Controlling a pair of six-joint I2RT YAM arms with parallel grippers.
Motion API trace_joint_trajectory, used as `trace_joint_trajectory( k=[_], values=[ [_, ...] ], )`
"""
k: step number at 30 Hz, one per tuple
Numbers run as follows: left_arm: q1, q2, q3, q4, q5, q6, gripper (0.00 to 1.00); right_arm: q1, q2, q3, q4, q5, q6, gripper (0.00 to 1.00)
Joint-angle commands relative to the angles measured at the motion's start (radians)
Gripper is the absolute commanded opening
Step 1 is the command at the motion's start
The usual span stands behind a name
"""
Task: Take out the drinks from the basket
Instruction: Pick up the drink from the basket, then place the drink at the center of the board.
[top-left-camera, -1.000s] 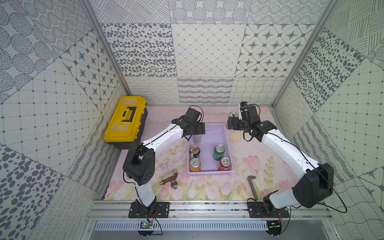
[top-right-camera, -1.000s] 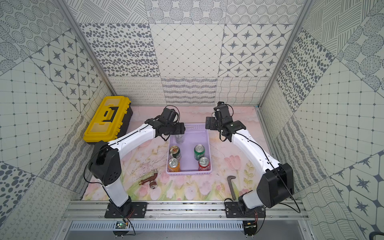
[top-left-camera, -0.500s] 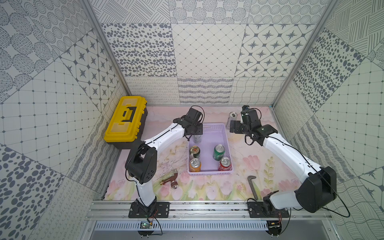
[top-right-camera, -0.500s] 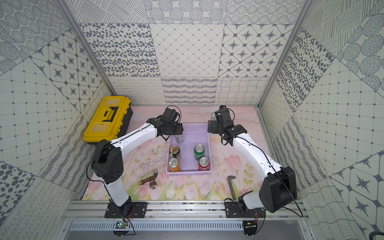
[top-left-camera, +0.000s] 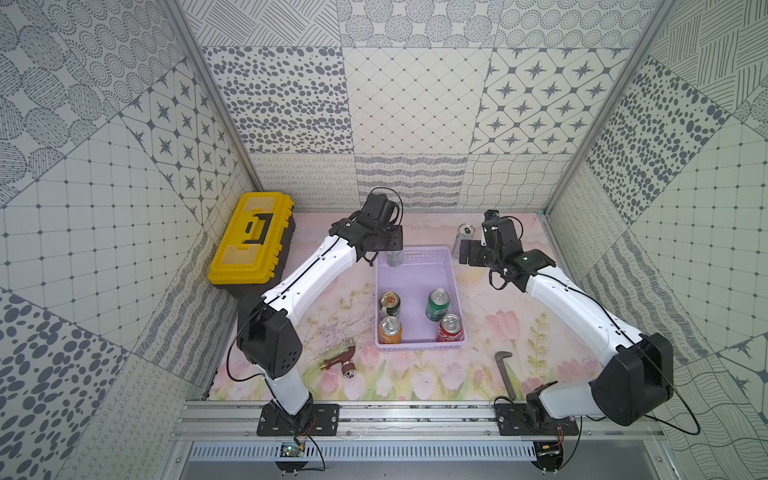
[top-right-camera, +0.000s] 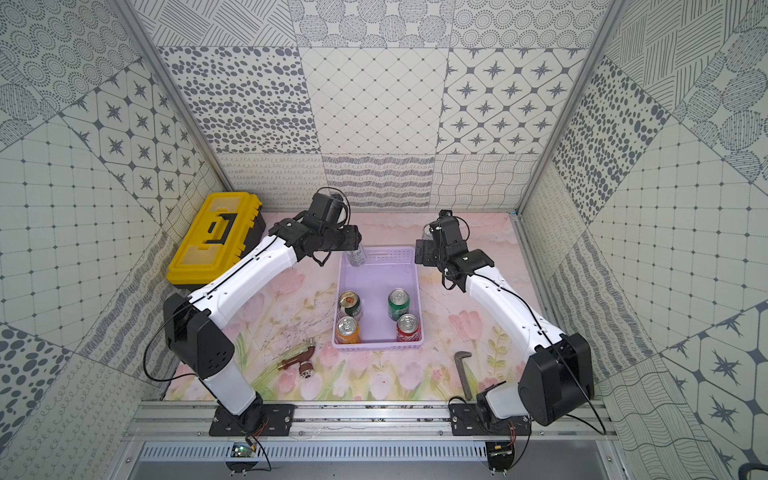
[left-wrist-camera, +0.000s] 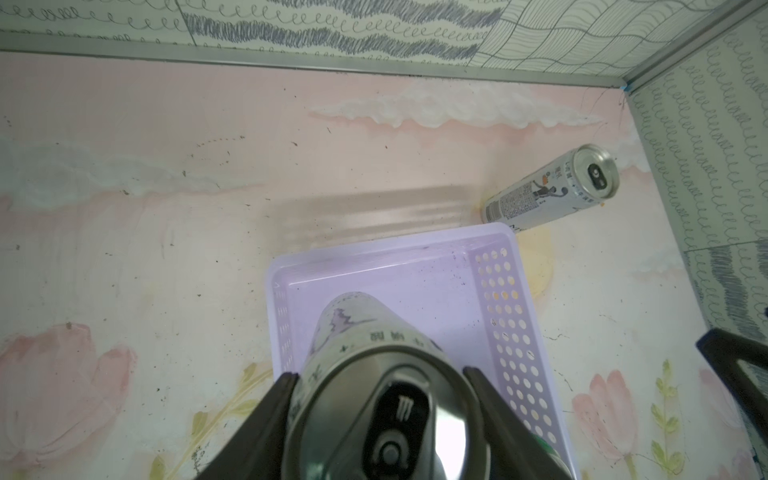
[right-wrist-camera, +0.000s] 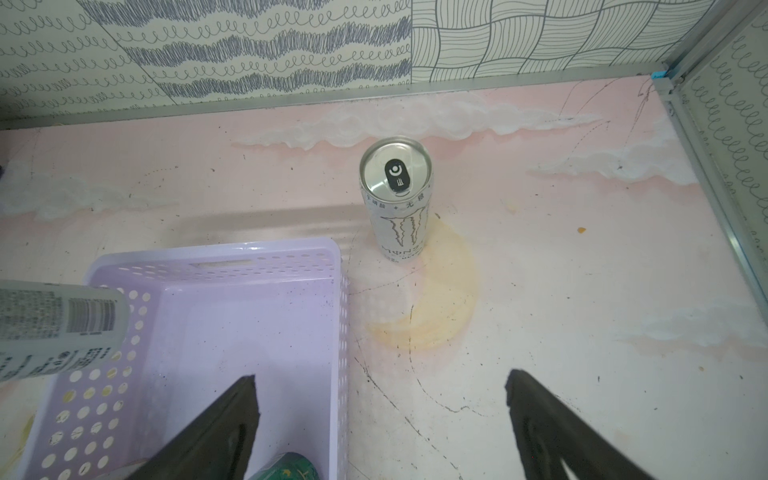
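Observation:
The robot's left gripper will stand the tall white-silver can on the table (top-left-camera: 364, 257) (left-wrist-camera: 218, 274) between the basket's far corner and the toolbox.
The lavender basket (top-left-camera: 417, 276) (top-right-camera: 379, 274) lies mid-table. My left gripper (top-left-camera: 392, 245) (left-wrist-camera: 380, 382) is shut on a tall white-silver can (top-left-camera: 394, 258) (left-wrist-camera: 374, 361) at the basket's far left corner. Both fingers (left-wrist-camera: 274, 399) press its sides just below the silver top. A second tall white can (top-left-camera: 464, 237) (right-wrist-camera: 397, 199) stands on the table beyond the basket's far right corner. My right gripper (top-left-camera: 467, 251) (right-wrist-camera: 382, 382) hangs open near it, holding nothing. Toward the basket's near end stand a dark green-and-white can (top-left-camera: 389, 304), a green can (top-left-camera: 437, 304), an orange can (top-left-camera: 390, 330) and a red can (top-left-camera: 449, 328).
A yellow and black toolbox (top-left-camera: 251, 245) sits at the far left by the wall. A brass tap (top-left-camera: 338, 361) lies on the mat left of the basket's near end. A metal wrench (top-left-camera: 505, 370) lies at the near right. The back wall stands close behind both grippers.
My left gripper's jaws have narrowed onto the tall white can in the basket. My right arm has drawn back from the white can on the table, which stays standing.

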Motion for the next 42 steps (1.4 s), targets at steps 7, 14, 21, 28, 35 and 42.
trace_joint_trajectory(
  k=[7, 14, 21, 28, 35, 42],
  values=[
    [0.169, 0.007, 0.082, 0.021, -0.06, 0.032, 0.4, 0.002, -0.05, -0.011, 0.043, 0.002, 0.008, 0.97],
    [0.234, 0.159, 0.163, 0.019, -0.048, 0.03, 0.39, 0.002, -0.051, -0.013, 0.047, 0.001, 0.007, 0.97],
    [0.243, 0.306, 0.25, 0.015, -0.045, 0.029, 0.38, 0.002, -0.047, -0.013, 0.047, 0.003, 0.005, 0.97],
    [0.243, 0.386, 0.268, -0.004, -0.071, 0.029, 0.38, 0.003, -0.043, -0.011, 0.049, 0.006, 0.004, 0.97],
    [0.243, 0.405, 0.26, -0.002, -0.087, 0.03, 0.42, 0.002, -0.039, -0.008, 0.049, 0.002, 0.004, 0.97],
    [0.243, 0.393, 0.224, 0.013, -0.079, 0.016, 0.71, 0.003, -0.034, -0.011, 0.049, -0.012, 0.007, 0.97]
  ],
)
